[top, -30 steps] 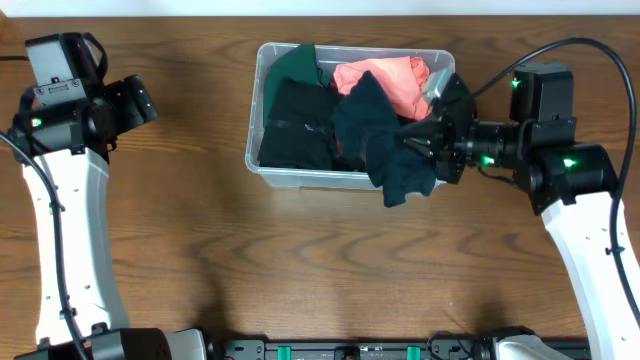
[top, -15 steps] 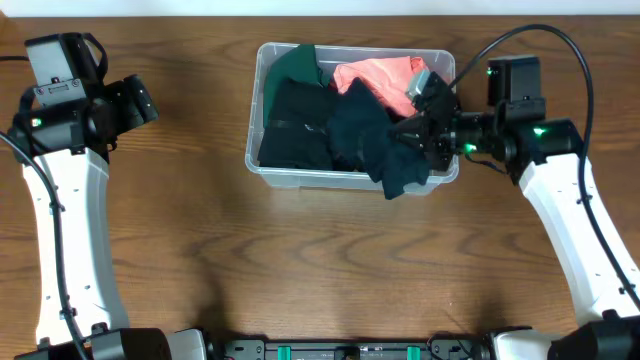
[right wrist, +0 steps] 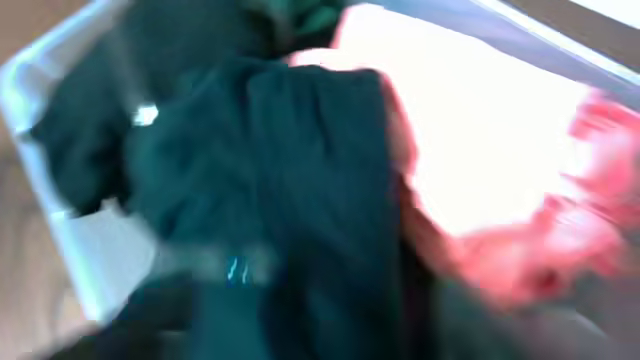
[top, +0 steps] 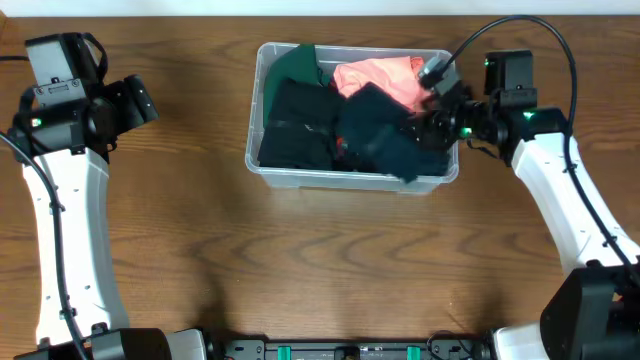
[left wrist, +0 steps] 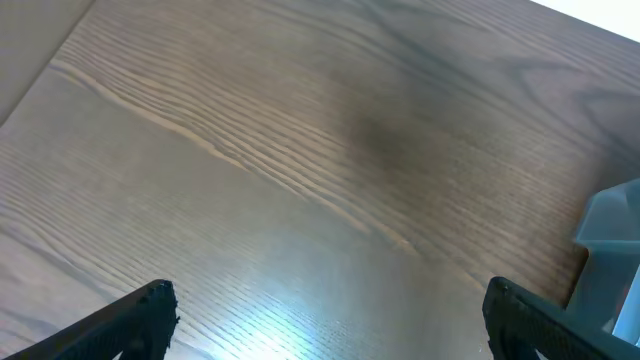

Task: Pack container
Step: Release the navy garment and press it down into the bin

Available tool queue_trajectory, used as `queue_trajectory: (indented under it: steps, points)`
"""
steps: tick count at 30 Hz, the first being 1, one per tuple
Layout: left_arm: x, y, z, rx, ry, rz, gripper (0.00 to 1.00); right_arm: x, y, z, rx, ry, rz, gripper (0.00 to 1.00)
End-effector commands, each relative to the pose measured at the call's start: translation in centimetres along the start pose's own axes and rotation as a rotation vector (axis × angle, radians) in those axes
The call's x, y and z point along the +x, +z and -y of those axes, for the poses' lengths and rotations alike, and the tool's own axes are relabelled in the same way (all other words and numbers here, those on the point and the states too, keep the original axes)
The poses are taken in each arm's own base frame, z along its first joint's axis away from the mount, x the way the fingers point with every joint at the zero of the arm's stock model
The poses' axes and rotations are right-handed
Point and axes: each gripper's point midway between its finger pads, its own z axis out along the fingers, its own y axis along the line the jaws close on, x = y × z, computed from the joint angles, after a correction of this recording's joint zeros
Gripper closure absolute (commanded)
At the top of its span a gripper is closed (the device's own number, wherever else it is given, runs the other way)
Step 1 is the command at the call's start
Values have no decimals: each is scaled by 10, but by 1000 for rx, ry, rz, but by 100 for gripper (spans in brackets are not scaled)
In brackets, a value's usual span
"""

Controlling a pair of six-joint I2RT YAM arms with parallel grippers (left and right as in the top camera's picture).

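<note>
The dark teal garment's fold lies across the container's front rim, so next I will let go of it, close my right gripper and press the garment point(top: 368, 128) down inside.
The clear container point(top: 300, 178) stands at the back middle of the table, full of clothes. A dark teal garment point(top: 385, 140) lies spread across its right half, one fold reaching the front rim. Beside it are a coral garment point(top: 385, 78), a black one point(top: 295, 125) and a green one point(top: 295, 62). My right gripper point(top: 432, 118) is over the container's right end, jaws just opening, still at the teal garment point(right wrist: 290, 190). The right wrist view is blurred and shows teal and coral cloth point(right wrist: 500, 150) close up. My left gripper point(left wrist: 330, 320) is wide open over bare wood, far left of the container point(left wrist: 610, 250).
The wooden table point(top: 330, 270) runs wide in front of the container and to both sides. The left arm point(top: 70, 120) stands at the far left edge, and the right arm point(top: 560, 200) comes in from the right with its cable looped above.
The right gripper carried the teal garment back over the container and its jaws have begun to open. The garment, earlier hanging over the front rim, is now mostly inside, with a fold still across the rim. The left arm has not moved.
</note>
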Motion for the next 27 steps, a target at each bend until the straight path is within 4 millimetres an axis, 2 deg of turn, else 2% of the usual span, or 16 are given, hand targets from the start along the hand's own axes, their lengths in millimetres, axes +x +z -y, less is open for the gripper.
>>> queue_trajectory:
  steps: [1, 4, 8, 9, 10, 11, 13, 14, 15, 16, 23, 27]
  points:
    - [1, 2, -1, -5, -3, -6, 2, -15, -12, 21, 115, 109, 21, 1]
    - [1, 2, -1, -5, -3, -6, 2, -33, -22, 20, 120, 122, 49, 1]
    - [1, 2, -1, -5, -3, -6, 2, -52, -27, 3, 91, 103, 60, 1]
    - [1, 2, -1, -5, -3, -6, 2, -54, -25, -3, 80, 94, 55, 5]
    - [1, 2, -1, -5, -3, -6, 2, -54, -22, -10, 68, 89, 48, 14]
    - [1, 2, -1, -5, -3, -6, 2, -53, -19, -15, 62, 95, 39, 26]
    - [1, 2, -1, -5, -3, -6, 2, -49, -11, -27, 41, 89, 9, 61]
    - [1, 2, -1, -5, -3, -6, 2, -46, -6, -29, 45, 100, -6, 82]
    - [1, 2, -1, -5, -3, -6, 2, -44, -2, -30, 58, 123, -19, 95]
    - [1, 2, -1, -5, -3, -6, 2, -40, 3, -30, 75, 138, -39, 99]
    - [1, 2, -1, -5, -3, -6, 2, -14, 36, -15, 187, 342, -133, 99]
    - [1, 2, -1, -4, -3, -6, 2, -5, 49, -20, 183, 390, -167, 99]
